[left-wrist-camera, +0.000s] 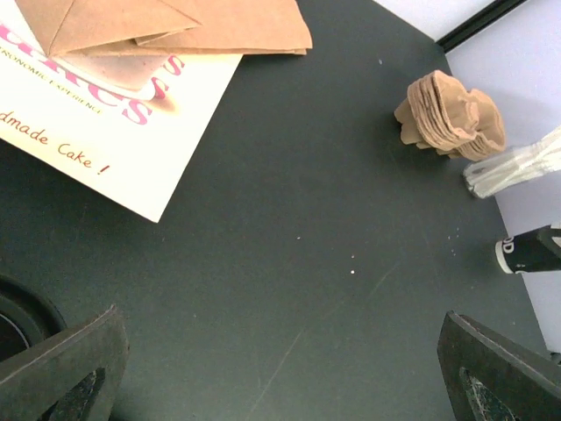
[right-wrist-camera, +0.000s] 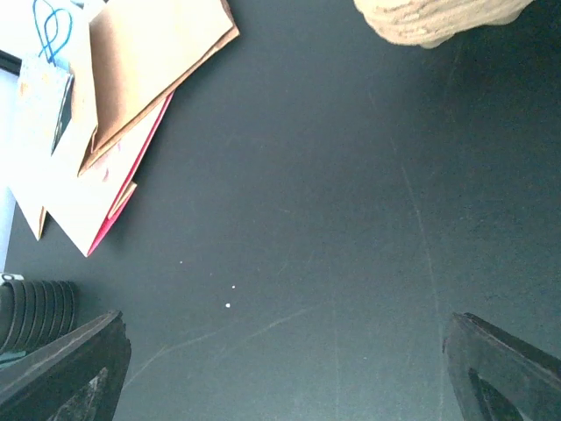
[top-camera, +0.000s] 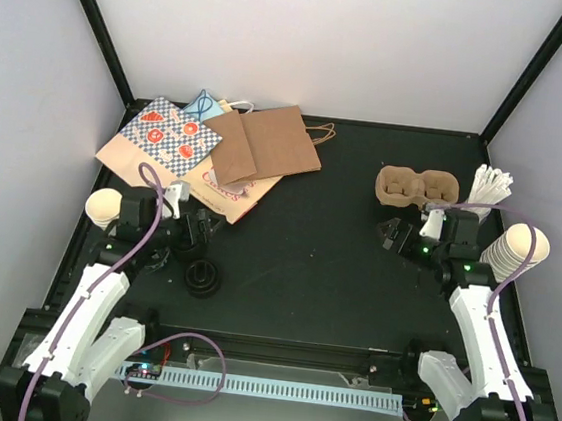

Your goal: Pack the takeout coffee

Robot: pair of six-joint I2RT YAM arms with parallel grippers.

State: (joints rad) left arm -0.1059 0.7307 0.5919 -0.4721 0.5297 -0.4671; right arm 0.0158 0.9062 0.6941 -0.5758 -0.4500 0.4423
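The white bag's near corner [top-camera: 231, 218] [left-wrist-camera: 153, 210] is just past the handwritten "Cake!". My left gripper should go there next and close on it.
No capped cream cup shows in any view; the takeout coffee is out of view. A stack of lidless cream cups [top-camera: 103, 207] lies at the left edge and another [top-camera: 518, 250] at the right edge. A stack of loose black lids [top-camera: 201, 278] sits near my left gripper [top-camera: 196, 230], which is open and empty above the mat. It also shows in the left wrist view [left-wrist-camera: 280, 351]. My right gripper [top-camera: 391, 232] is open and empty just in front of the brown pulp cup carrier [top-camera: 419, 188]. It also shows in the right wrist view [right-wrist-camera: 285, 346].
Flat paper bags [top-camera: 217, 149], brown, white and checked, lie at the back left. Wrapped stirrers [top-camera: 490, 187] stand beside the carrier. The left wrist view shows the carrier [left-wrist-camera: 451, 114] and a white bag [left-wrist-camera: 105, 123]; the right wrist view shows the lids [right-wrist-camera: 35, 311].
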